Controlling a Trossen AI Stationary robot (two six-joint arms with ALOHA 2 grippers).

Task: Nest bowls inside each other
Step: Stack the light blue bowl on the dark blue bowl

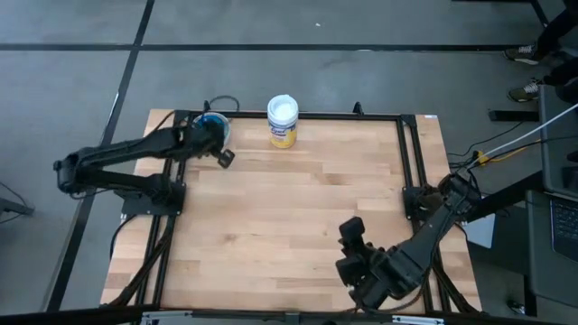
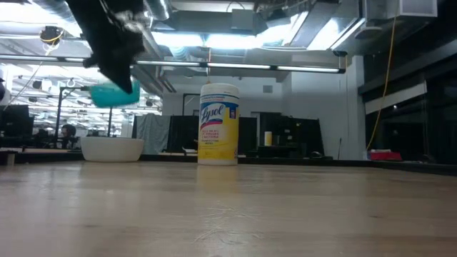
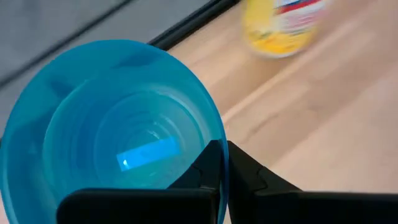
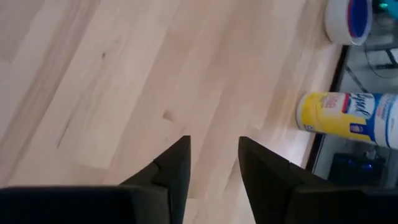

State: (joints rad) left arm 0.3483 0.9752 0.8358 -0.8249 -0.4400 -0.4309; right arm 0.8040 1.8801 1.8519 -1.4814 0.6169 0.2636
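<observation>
I should release the teal bowl from my left gripper so that it rests inside the dark blue bowl in the white bowl (image 1: 213,127).
My left gripper (image 1: 208,137) is at the table's far left corner, shut on a teal bowl (image 2: 114,93) that hangs in the air. Right below it a white bowl (image 2: 112,148) stands on its base on the table. In the right wrist view this white bowl (image 4: 348,22) has a dark blue bowl inside it. My right gripper (image 4: 214,162) hovers open over bare wood near the table's front right, with nothing between its fingers. My left gripper pinches the teal bowl's rim (image 3: 222,146), one finger (image 3: 208,167) inside the bowl and one (image 3: 252,174) outside its wall. The bowl is lifted clear, above the white bowl, with its opening tilted toward the wrist camera.
An upright jar (image 1: 283,120) with a white lid and yellow label stands at the far edge, right of the bowls. A black metal frame (image 1: 406,153) runs along the table's edges. Bare wood lies between the two arms.
</observation>
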